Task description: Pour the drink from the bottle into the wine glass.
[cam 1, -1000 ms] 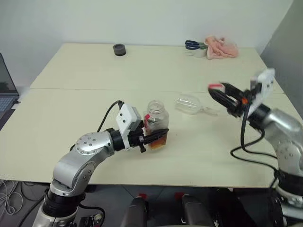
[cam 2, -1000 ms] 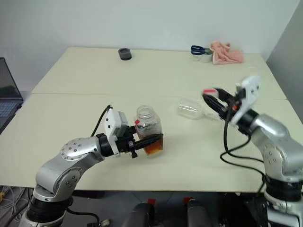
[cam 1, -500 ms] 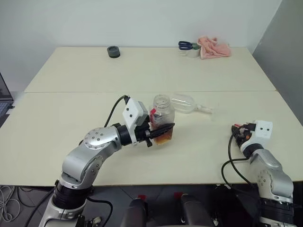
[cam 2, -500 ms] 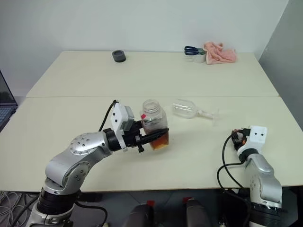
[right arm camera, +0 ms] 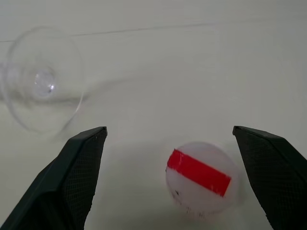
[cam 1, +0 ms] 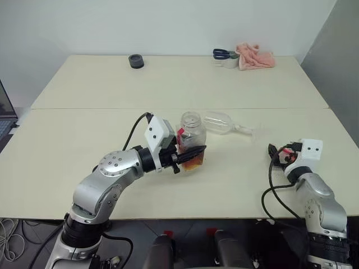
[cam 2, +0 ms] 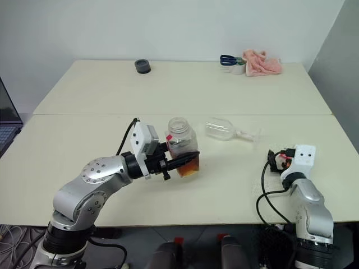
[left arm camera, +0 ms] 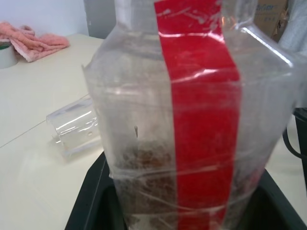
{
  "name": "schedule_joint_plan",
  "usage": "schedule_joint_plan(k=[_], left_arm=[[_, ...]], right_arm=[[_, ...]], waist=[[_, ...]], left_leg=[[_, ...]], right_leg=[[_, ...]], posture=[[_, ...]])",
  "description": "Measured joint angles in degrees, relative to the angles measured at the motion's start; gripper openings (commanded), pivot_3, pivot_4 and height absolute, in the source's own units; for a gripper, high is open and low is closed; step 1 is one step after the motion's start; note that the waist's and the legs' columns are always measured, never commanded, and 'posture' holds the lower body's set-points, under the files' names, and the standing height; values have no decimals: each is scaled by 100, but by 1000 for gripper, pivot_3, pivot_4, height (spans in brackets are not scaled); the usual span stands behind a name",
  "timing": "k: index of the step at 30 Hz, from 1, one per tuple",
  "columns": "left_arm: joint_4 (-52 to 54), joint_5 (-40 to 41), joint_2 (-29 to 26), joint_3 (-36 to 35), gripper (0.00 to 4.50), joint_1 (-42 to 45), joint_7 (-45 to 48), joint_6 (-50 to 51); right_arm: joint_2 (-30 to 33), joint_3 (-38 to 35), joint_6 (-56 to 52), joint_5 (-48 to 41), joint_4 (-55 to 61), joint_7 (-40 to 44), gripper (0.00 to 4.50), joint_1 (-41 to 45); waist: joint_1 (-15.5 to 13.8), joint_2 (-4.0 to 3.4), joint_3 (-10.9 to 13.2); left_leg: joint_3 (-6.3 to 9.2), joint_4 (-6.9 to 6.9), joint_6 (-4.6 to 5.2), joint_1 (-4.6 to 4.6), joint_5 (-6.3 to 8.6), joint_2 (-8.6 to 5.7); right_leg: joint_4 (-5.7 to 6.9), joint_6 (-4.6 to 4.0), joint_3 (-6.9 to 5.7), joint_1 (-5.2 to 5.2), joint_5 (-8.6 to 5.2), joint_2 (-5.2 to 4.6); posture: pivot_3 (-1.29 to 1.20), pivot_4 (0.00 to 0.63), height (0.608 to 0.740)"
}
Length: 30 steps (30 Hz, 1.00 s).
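Note:
The robot's left gripper will release the bottle on the bare table just this side of the seam (cam 1: 127, 135), facing the black round object.
The bottle (cam 1: 192, 134) stands upright and uncapped a little above the table's front middle, with my left gripper (cam 1: 193, 153) shut on its lower body. The reddish-brown drink (cam 1: 194, 163) fills only its bottom. Up close, the left wrist view shows the bottle's red label strip (left arm camera: 201, 115). Just right of the bottle, the wine glass (cam 1: 221, 122) lies on its side, its foot (right arm camera: 42, 81) pointing right. At the table's right front my right gripper (right arm camera: 169, 132) rests low and open. The red-and-white cap (right arm camera: 201, 177) lies loose on the table between its fingers (right arm camera: 81, 172).
At the table's far edge are a small black round object (cam 1: 135, 60), scissors (cam 1: 221, 54) on a white cup, and a pink cloth (cam 1: 255, 56). A laptop (cam 1: 5, 115) sits off the left edge. A seam (cam 1: 84, 109) runs across the table behind the bottle.
My right arm dropped from beside the wine glass to the table's right front. Its fingers opened and let go of the cap. The left gripper and bottle moved a little right and back, toward the wine glass.

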<state>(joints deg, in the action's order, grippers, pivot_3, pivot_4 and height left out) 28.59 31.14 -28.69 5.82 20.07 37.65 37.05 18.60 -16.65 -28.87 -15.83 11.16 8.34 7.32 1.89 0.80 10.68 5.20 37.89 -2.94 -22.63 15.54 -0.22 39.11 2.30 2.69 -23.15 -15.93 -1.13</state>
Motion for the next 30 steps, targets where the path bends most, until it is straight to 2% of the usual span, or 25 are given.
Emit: schedule_joint_plan(k=[7,10,14,17,22,30], left_arm=[[-50,-81,79,-27,1830,39,-100,-7],[-334,-287,86,-187,1830,181,-399,-30],[-1119,-873,117,-693,1830,661,-1257,-158],[-1660,-1263,198,-1039,1830,992,-1854,-319],[-2491,-1647,494,-1377,1830,1435,-2563,-796],[-3396,-1772,739,-1764,1830,1386,-2833,-1642]], right_arm=[[386,221,108,-49,344,561,4471,90],[668,238,37,-862,1101,1402,4471,393],[1652,320,-880,-2443,1893,2682,4471,801],[1930,381,-1318,-3082,1910,3081,4471,1299],[1775,971,-1446,-3247,1705,3259,4471,2095],[1375,1533,-1258,-2885,1349,3270,4471,2296]], waist=[[7,0,0],[16,-1,1],[-8,7,4],[-13,8,4],[-20,10,4],[-21,10,4]], left_leg=[[-1,0,0,1,0,1],[8,0,1,2,0,4],[25,4,3,-4,1,0],[27,7,3,-11,1,-7],[34,8,1,-18,0,-9],[32,7,-1,-25,-1,-13]], right_leg=[[0,0,0,-1,0,1],[1,0,-7,1,0,5],[-9,0,-22,10,0,3],[-9,0,-23,7,1,-4],[-7,1,-30,0,2,-8],[-9,0,-30,-7,3,-18]], posture=[[0,150,740],[0,150,740],[0,150,740],[0,150,740],[0,150,740],[0,150,740]])
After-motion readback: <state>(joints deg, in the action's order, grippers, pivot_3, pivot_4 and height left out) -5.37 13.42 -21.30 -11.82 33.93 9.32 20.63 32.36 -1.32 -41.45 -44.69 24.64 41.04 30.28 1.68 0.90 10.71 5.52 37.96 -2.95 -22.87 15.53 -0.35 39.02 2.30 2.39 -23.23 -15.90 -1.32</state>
